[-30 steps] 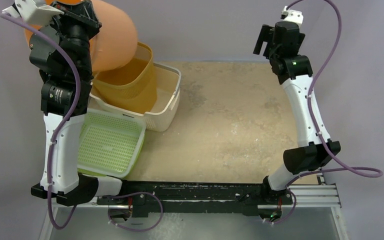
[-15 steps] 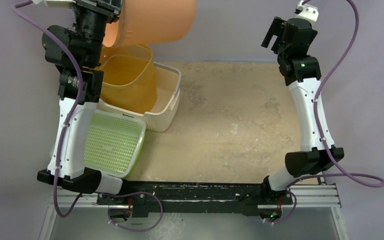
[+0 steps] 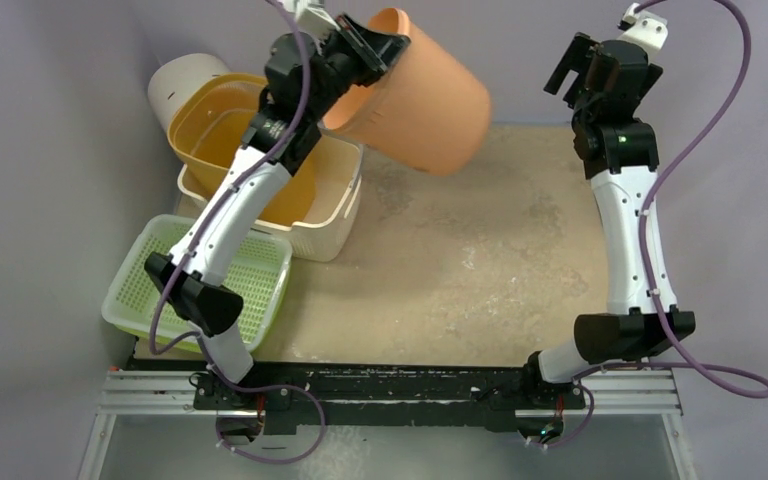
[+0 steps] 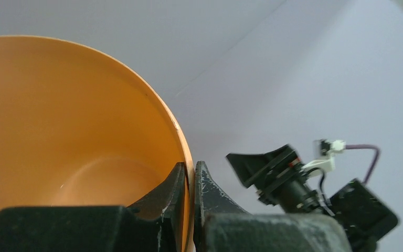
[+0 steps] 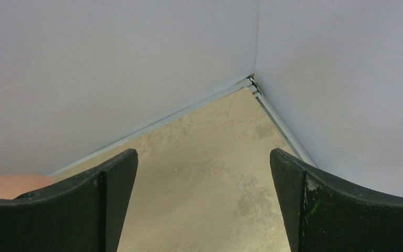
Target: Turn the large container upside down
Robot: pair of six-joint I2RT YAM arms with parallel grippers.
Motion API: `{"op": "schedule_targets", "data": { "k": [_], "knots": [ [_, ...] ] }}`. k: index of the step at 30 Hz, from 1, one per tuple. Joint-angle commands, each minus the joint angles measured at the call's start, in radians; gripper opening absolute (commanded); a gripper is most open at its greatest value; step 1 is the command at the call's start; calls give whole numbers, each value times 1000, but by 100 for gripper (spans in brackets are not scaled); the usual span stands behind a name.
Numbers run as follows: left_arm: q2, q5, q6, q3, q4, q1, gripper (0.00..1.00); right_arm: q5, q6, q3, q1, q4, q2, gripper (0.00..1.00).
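Note:
I should use my left gripper to set the orange container, now tilted in the air, free on the tan table point(image 3: 490, 232) between the white tub and the other arm.
The large orange container point(image 3: 428, 98) hangs in the air over the back middle of the table, tilted with its mouth toward the upper left. My left gripper point(image 3: 365, 45) is shut on its rim. In the left wrist view the gripper point(image 4: 189, 166) pinches the thin rim, one finger inside the orange interior point(image 4: 68, 131) and one outside. My right gripper point(image 3: 572, 68) is raised at the back right, open and empty. In the right wrist view it point(image 5: 203, 157) points at the table's far corner, with a sliver of the orange container point(image 5: 8, 185) at the left edge.
A yellow translucent bin point(image 3: 222, 130) sits in a white tub point(image 3: 335, 205) at the back left. A green perforated basket point(image 3: 255, 285) lies in front of it. A white cylinder point(image 3: 182, 85) stands behind. The tan table point(image 3: 470, 270) spreads to the right.
My left arm has swung right and unfolded, carrying the orange container from the far back left to over the back middle. The right arm has shifted slightly up and right.

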Motion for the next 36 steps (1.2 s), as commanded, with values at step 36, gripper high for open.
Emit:
{"op": "schedule_targets", "data": {
  "k": [36],
  "knots": [
    [523,200,-729,-145,974,-278,0,24,-5,-96,-99,88,-94,98]
  ]
}}
